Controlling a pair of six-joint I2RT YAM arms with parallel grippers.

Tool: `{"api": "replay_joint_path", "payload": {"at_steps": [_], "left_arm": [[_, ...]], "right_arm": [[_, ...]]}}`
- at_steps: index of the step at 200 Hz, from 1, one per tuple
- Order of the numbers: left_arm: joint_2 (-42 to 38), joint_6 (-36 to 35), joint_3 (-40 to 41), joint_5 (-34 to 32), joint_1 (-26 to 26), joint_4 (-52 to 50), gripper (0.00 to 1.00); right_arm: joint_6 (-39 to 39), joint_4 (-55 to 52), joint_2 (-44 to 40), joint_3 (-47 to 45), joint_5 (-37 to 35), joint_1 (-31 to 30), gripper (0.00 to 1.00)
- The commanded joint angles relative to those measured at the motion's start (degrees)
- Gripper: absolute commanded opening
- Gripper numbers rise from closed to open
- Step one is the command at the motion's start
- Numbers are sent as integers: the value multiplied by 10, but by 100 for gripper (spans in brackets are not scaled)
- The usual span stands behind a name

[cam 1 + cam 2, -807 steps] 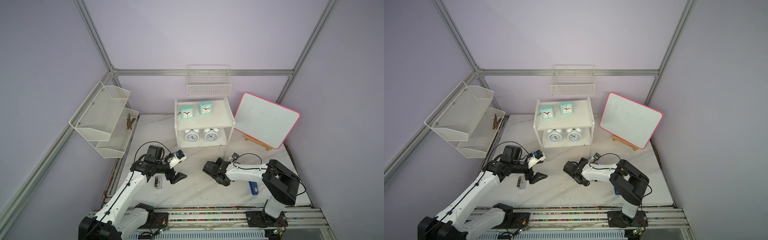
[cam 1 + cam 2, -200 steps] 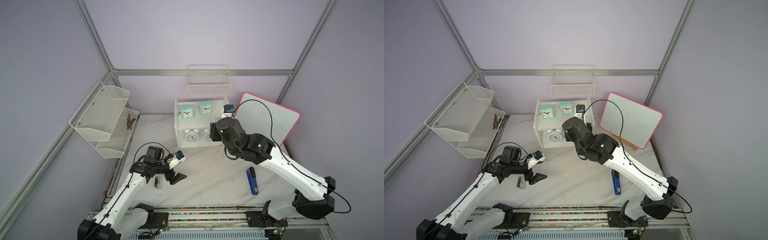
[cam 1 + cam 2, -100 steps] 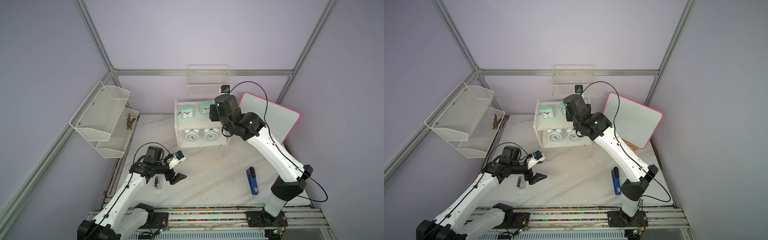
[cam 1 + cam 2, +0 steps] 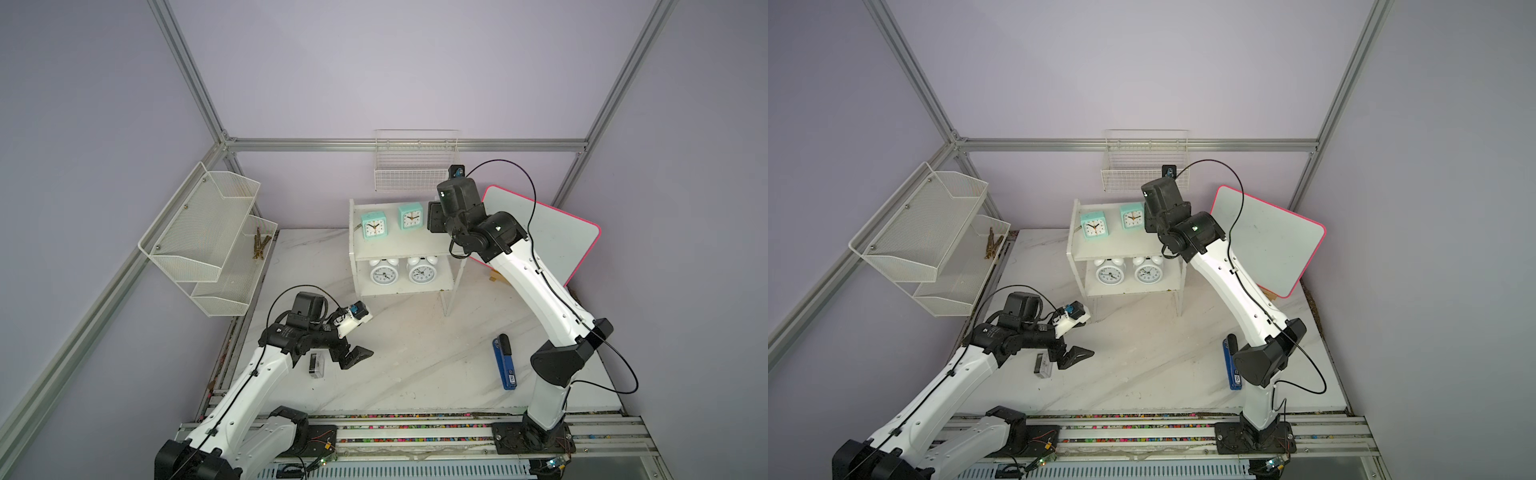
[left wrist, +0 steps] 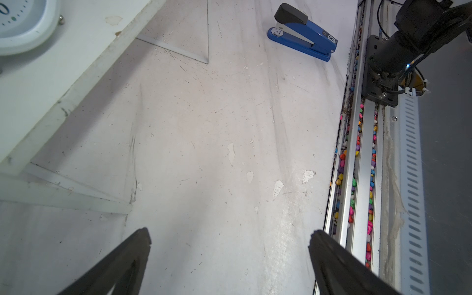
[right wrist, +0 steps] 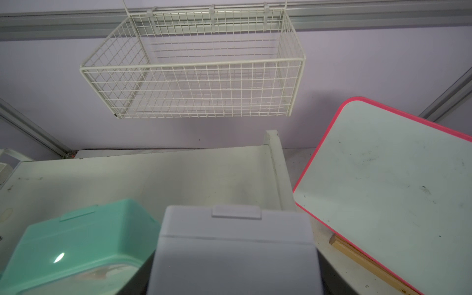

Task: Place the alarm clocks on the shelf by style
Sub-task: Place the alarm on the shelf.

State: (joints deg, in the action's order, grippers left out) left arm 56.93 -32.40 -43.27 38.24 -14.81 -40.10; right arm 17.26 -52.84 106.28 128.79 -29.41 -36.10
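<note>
The robot's right gripper will release the lilac-white square clock on the top board (image 4: 443, 224) (image 6: 228, 275) between the mint clock and the edge on the whiteboard side.
The white shelf (image 4: 399, 250) holds two mint square alarm clocks (image 4: 374, 225) (image 4: 411, 216) on its top board and two white twin-bell clocks (image 4: 384, 272) (image 4: 422, 271) below. My right gripper (image 4: 436, 217) hangs over the right end of the top board. In the right wrist view it is shut on a lilac-white square clock (image 6: 235, 252), close beside a mint clock (image 6: 76, 242). A small clear and black clock (image 4: 316, 365) lies on the table by my left gripper (image 4: 353, 357). That gripper (image 5: 229, 242) is open over bare table.
A blue stapler (image 4: 505, 361) lies on the table at the right. A pink-edged whiteboard (image 4: 552, 232) leans beside the shelf. A wire basket (image 4: 415, 166) hangs on the back wall above the shelf. A mesh rack (image 4: 208, 237) is fixed at the left.
My right arm has carried the lilac-white clock up from the shelf's front to the right end of the top board. The left arm has not moved.
</note>
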Motion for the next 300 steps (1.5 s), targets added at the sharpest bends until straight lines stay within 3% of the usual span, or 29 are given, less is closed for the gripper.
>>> {"api": "replay_joint_path", "payload": {"at_steps": [1,85,189,194,236,270,300], "left_arm": [[-5,-4,3,4,-3,1,100],[-9,-5,5,2,-3,2,100],[-8,-9,-1,1,-3,-3,100],[-7,-11,-1,1,-3,-5,100],[-2,-19,-12,1,-3,-15,100],[-16,-30,-27,-15,-3,-41,100],[-23,-70,-46,-75,-3,-92,100]], "right_arm": [[-6,8,10,13,18,5,35],[-4,10,23,10,16,16,38],[5,11,-20,-11,25,16,64],[5,11,-25,-14,26,15,71],[0,12,-72,-56,33,15,82],[1,14,-105,-82,51,14,84],[-7,25,-163,-142,84,-2,83]]}}
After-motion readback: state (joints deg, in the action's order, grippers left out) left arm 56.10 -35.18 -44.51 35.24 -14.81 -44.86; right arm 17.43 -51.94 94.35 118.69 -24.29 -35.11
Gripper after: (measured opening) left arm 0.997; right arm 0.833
